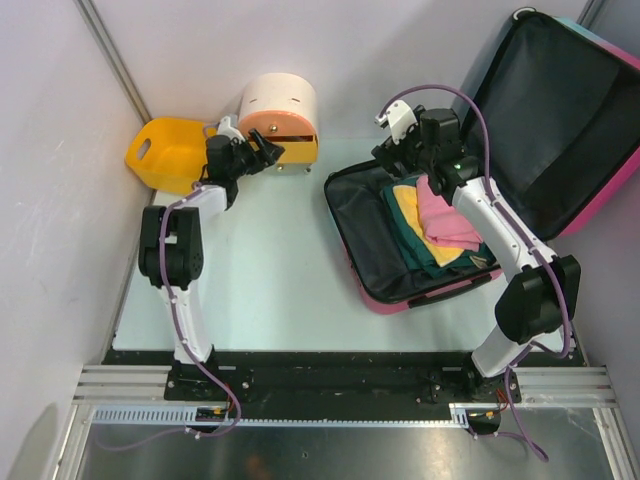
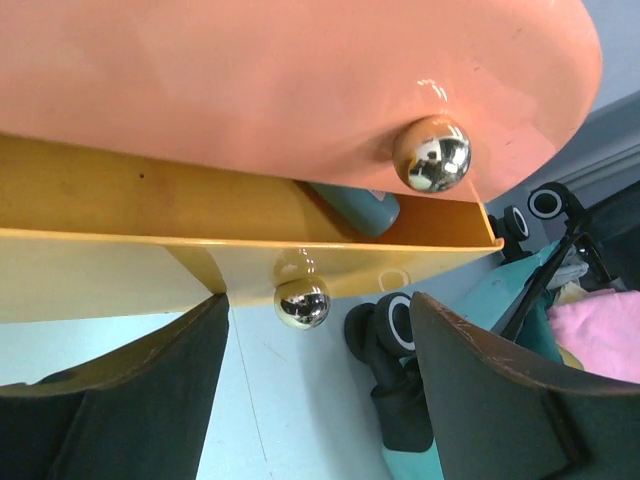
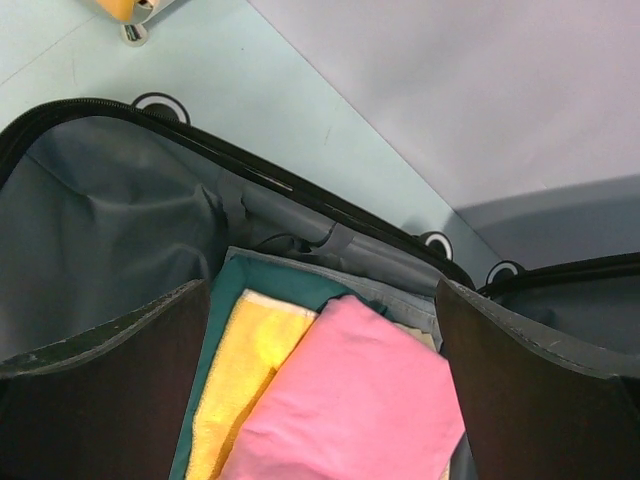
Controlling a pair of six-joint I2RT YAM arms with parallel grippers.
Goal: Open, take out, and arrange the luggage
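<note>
The pink cloth's edge [image 1: 426, 208] [image 3: 280, 388] is beside the yellow cloth. My right gripper should go down to it next and close there.
The luggage [image 1: 365, 215] lies open at the right, its lid [image 1: 560, 120] leaning back against the wall. Inside are folded cloths: a pink one [image 1: 447, 222] on top, a yellow one [image 1: 405, 205] and a teal one [image 1: 425, 255]. My right gripper [image 1: 408, 152] hovers open over the far end of the case; the right wrist view shows the pink cloth [image 3: 350, 400] and the yellow cloth [image 3: 240, 380] between its jaws. My left gripper [image 1: 262, 152] is open at the round drawer box [image 1: 280, 105], its jaws either side of a chrome knob [image 2: 302, 302].
A yellow plastic basket [image 1: 165, 150] stands at the far left beside the drawer box. The box's lower drawer [image 2: 150, 210] is pulled out a little with a teal item [image 2: 355, 208] inside. The suitcase wheels [image 2: 390, 325] show near the left gripper. Walls close in on both sides.
</note>
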